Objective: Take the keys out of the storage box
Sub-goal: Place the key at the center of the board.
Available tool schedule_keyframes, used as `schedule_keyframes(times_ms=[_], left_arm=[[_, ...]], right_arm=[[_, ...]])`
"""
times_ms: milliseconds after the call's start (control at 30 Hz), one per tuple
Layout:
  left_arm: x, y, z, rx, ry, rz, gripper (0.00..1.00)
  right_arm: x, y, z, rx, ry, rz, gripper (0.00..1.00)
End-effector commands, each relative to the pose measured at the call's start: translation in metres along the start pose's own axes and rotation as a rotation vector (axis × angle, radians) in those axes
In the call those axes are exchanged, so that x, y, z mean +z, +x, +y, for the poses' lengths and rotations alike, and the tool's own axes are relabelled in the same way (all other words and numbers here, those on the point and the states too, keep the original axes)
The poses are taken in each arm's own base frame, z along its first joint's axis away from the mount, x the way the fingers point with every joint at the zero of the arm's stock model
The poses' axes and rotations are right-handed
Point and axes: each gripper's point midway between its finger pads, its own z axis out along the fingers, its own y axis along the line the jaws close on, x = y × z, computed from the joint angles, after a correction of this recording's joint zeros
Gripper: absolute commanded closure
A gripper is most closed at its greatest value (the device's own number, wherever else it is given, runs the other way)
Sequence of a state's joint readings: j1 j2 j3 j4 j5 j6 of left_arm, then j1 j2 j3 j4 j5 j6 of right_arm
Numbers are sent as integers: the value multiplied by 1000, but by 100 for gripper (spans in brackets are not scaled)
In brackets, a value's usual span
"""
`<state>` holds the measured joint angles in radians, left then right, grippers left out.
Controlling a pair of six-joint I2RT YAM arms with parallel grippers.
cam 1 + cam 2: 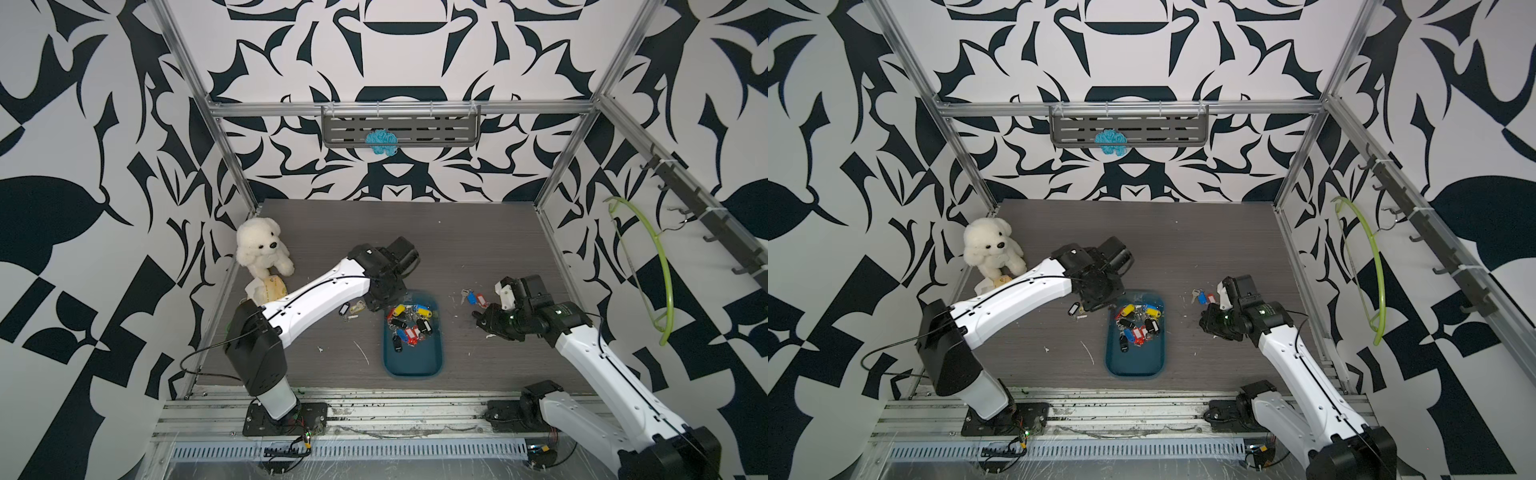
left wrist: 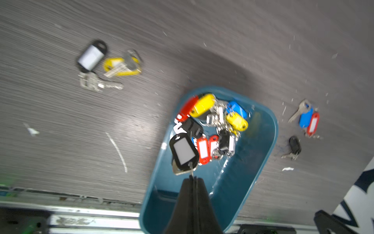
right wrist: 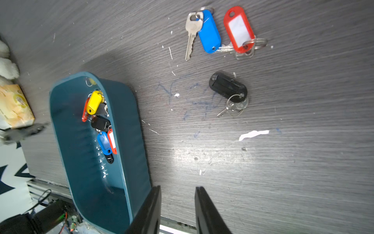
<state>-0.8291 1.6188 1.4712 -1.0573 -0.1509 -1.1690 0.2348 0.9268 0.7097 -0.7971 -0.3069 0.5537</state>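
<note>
The robot's left gripper will let go of its key on the table [image 1: 325,328] [image 2: 38,96] between the loose black-tagged key and the nearest paper scrap.
The teal storage box [image 1: 415,365] [image 1: 1133,368] lies mid-table with a heap of tagged keys [image 1: 409,324] [image 2: 212,121] at its far end. My left gripper [image 2: 192,176] hovers over the box, shut on the ring of a key with a black, white-labelled tag [image 2: 183,151]. A black-tagged [image 2: 91,56] and a yellow-tagged key [image 2: 121,66] lie on the table left of the box. Right of it lie blue-tagged [image 3: 209,32], red-tagged [image 3: 239,28] and black-tagged [image 3: 227,87] keys. My right gripper [image 3: 178,188] [image 1: 480,319] is open and empty beside the box wall [image 3: 129,125].
A white plush bear [image 1: 262,249] and a yellow packet [image 1: 272,289] sit at the far left. On the back wall is a grey slotted shelf [image 1: 401,124] holding a blue tuft [image 1: 380,141]. A green hanger [image 1: 663,266] hangs at the right. Paper scraps [image 3: 254,134] dot the table.
</note>
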Motion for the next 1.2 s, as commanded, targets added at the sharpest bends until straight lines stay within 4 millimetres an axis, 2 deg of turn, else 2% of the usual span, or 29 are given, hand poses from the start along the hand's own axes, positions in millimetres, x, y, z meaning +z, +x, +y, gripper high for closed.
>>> schedule_keyframes(times_ms=[0, 167, 300, 600, 733, 1000, 1033, 1100, 1167], left_arm=[[-7, -8, 38, -2, -63, -4, 100], [-2, -16, 84, -74, -110, 22, 100], [14, -14, 112, -119, -147, 69, 100], [43, -16, 147, -171, -194, 137, 100], [52, -20, 154, -188, -189, 156, 100], [68, -25, 159, -177, -217, 181, 74], [69, -24, 159, -175, -220, 184, 68], [71, -25, 160, -175, -225, 186, 48], [70, -26, 160, -177, -229, 180, 38]], right_arm=[[-5, -4, 4, -7, -7, -3, 63], [-2, -4, 5, -8, -6, 13, 61], [0, -4, 7, -3, -13, 26, 61], [1, -2, 9, 15, -25, 39, 60], [1, 0, 9, 22, -30, 45, 58], [-2, 0, 13, 18, -39, 46, 52], [-3, 0, 14, 11, -40, 47, 51], [-4, 1, 17, -9, -33, 48, 49], [-6, 2, 22, -37, -28, 46, 47]])
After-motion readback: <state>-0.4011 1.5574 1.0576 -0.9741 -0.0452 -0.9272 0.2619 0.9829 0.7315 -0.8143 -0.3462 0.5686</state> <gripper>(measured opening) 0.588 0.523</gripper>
